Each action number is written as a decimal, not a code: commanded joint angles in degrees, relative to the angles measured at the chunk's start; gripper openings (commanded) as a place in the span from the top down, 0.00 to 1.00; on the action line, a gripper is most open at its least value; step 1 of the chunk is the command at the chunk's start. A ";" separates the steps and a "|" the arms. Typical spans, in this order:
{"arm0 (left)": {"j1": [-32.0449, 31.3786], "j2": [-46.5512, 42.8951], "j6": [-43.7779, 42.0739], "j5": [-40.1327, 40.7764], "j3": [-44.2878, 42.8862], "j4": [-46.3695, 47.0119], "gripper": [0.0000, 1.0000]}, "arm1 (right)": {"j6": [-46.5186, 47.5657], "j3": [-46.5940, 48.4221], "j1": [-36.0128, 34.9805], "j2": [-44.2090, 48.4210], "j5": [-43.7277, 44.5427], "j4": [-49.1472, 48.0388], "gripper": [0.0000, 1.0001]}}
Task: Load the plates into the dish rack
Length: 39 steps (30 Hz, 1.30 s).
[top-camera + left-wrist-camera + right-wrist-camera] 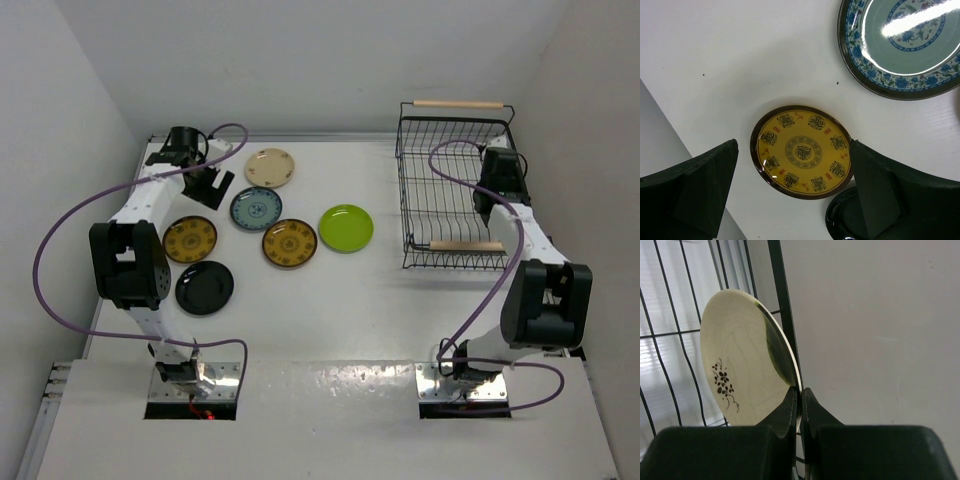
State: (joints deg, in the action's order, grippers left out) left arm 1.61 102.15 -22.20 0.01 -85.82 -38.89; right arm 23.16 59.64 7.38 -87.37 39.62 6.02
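My left gripper will next move to the black plate's rim (181,274) (827,217), on the side near the neighbouring brown-and-yellow plate, and close there.
Six plates lie flat on the table: beige (270,167), blue patterned (256,209), two brown-and-yellow (190,239) (290,243), lime green (346,228) and black (204,287). My left gripper (207,186) is open and empty, above the table between the beige and the left brown-and-yellow plate. In the left wrist view its jaws (794,150) frame that brown-and-yellow plate (802,151). My right gripper (497,160) is inside the black wire dish rack (420,190). It is shut (800,392) on the rim of the cream plate with a dark patch (740,365), held on edge against the rack wires (785,315).
White walls enclose the table at the left, back and right. The rack stands at the back right with wooden handles (458,103) on its short ends. The blue plate (905,45) and the black plate (842,220) also show in the left wrist view.
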 commanded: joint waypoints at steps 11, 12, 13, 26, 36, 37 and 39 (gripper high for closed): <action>0.50 -1.60 -0.04 1.13 0.66 1.10 0.03 | 2.52 -1.89 0.27 -0.43 -1.91 -5.06 1.00; 0.50 -2.12 -0.04 1.13 1.26 1.10 0.03 | 2.25 -1.89 0.27 -0.86 -2.17 -4.71 1.00; 0.50 -2.13 -0.04 1.13 1.27 1.10 0.03 | 1.29 -2.41 0.18 -1.48 -2.17 -4.36 1.00; 4.19 -2.13 0.49 1.40 4.78 -4.86 0.00 | -2.24 -1.63 0.27 -3.42 -3.14 -1.28 0.69; 12.97 -3.54 -4.78 -3.52 11.28 -10.85 0.00 | -6.54 7.95 -2.09 -0.78 -5.42 5.75 0.19; 14.64 -3.54 -5.57 -4.40 11.81 -11.55 0.00 | -6.55 9.87 -3.06 -0.17 -5.60 7.41 0.16; 16.58 -2.05 -6.89 -7.47 12.34 -12.69 0.00 | -6.63 11.11 -5.96 1.49 -5.08 9.00 0.12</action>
State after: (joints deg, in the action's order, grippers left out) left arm 15.40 101.65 -26.22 -2.50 -74.04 -48.88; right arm 18.28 66.74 5.15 -90.00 35.33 12.32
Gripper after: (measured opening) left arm 0.997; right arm 0.865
